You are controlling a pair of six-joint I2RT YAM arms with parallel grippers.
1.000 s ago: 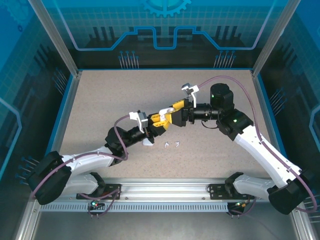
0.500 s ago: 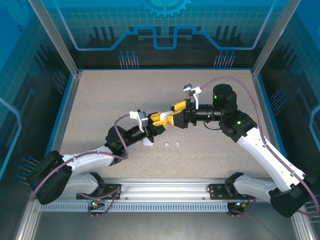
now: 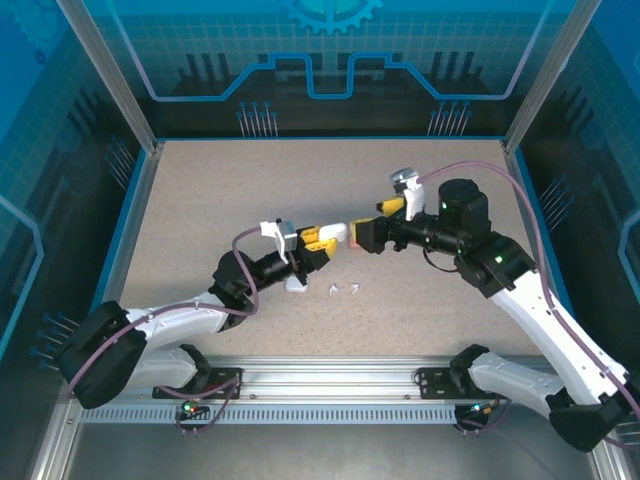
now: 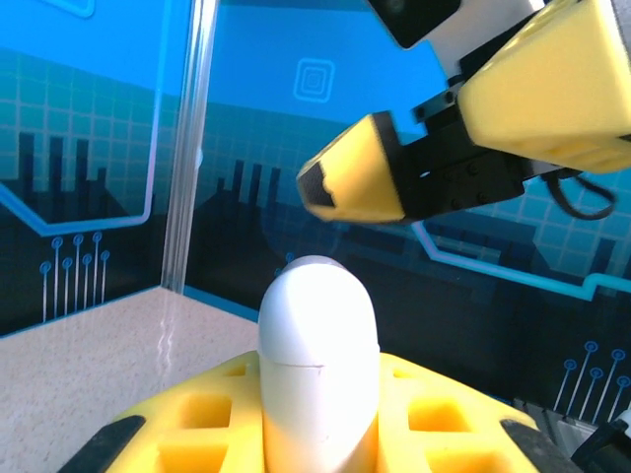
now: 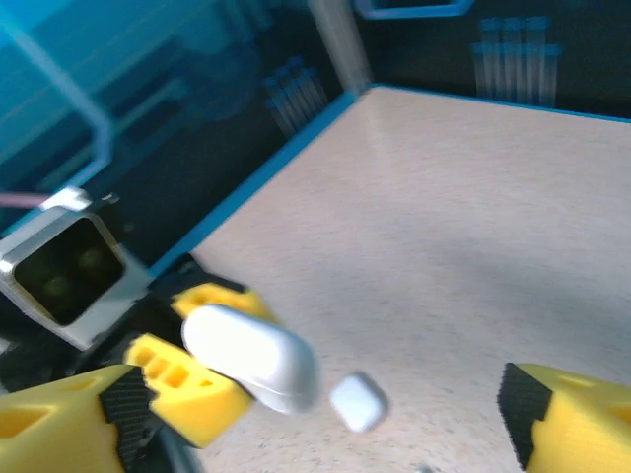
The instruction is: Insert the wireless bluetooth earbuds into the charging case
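My left gripper is going to put the white pebble-shaped charging case down on the table (image 3: 334, 261), just beyond the tiny white earbuds. The case is still held above the table.
My left gripper (image 3: 325, 236) is shut on a white pebble-shaped charging case (image 3: 333, 233) and holds it above the table. In the left wrist view the case (image 4: 317, 360) stands between the yellow fingers (image 4: 202, 414), its lid seam closed. My right gripper (image 3: 372, 225) hangs open just right of the case, apart from it, with nothing between its fingers. In the right wrist view the held case (image 5: 251, 357) lies ahead of the open right gripper (image 5: 315, 434). Two tiny white earbuds (image 3: 333, 291) (image 3: 355, 288) lie on the table below the grippers.
A second white case (image 3: 296, 283) rests on the table under the left wrist, and it is the small white case (image 5: 357, 401) in the right wrist view. The speckled table (image 3: 200, 200) is ringed by a blue rim and glass walls.
My right gripper has drawn back to the right, away from the held case, and its wrist has turned. The left gripper has kept hold of the case and barely moved.
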